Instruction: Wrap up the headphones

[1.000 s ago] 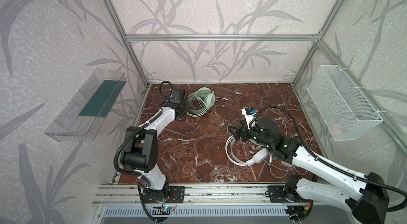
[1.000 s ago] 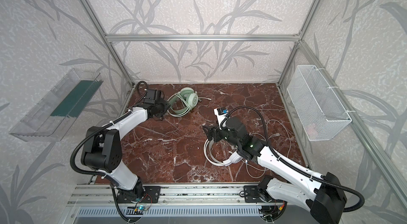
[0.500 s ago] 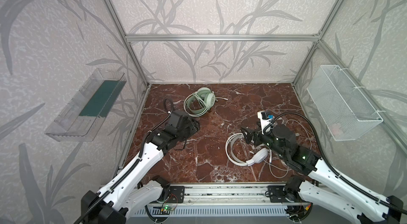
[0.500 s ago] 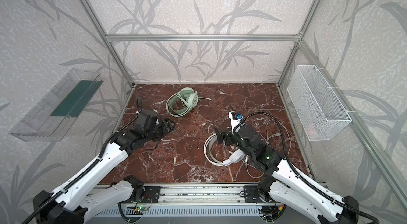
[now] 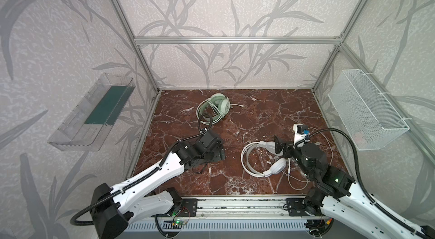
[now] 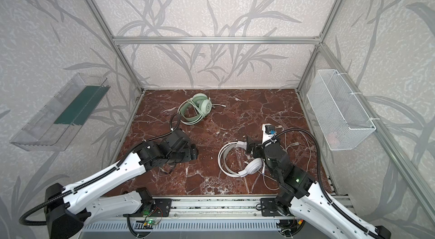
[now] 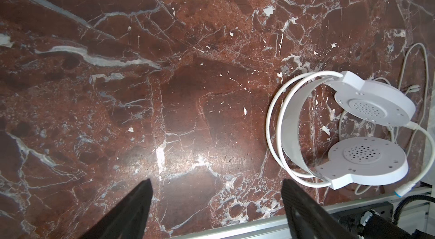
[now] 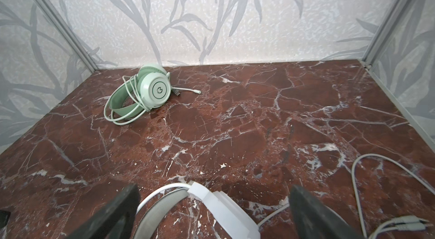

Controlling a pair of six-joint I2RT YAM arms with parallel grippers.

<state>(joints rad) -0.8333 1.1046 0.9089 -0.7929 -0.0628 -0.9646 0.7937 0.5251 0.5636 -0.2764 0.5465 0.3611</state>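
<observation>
I need to next move my left gripper over to the white headphones, and there I need to close it on the middle of the headband (image 5: 243,157) (image 7: 280,126), opposite the cups.
The mint-green headphones (image 5: 214,108) (image 6: 195,108) lie near the back wall with their pale cable wound round the band and cups; they also show in the right wrist view (image 8: 150,90). The white headset (image 5: 263,159) (image 6: 237,159) (image 7: 353,129) lies front right, its loose cable (image 5: 329,148) (image 8: 376,167) strewn to the right. My right gripper (image 5: 278,144) (image 6: 251,148) (image 8: 214,189) is open, its jaws hovering above the white headset's far side without touching. My left gripper (image 5: 221,152) (image 6: 194,152) (image 7: 216,182) is open over bare marble, left of the white headset.
A white wire basket (image 5: 367,110) hangs on the right wall and a clear plastic shelf (image 5: 94,113) on the left wall. An aluminium rail (image 5: 235,202) runs along the front edge of the marble floor (image 5: 259,113).
My left arm has drawn back from the mint-green headset to the front middle and its jaws have opened wide. My right gripper shifted slightly forward-right and opened fully.
</observation>
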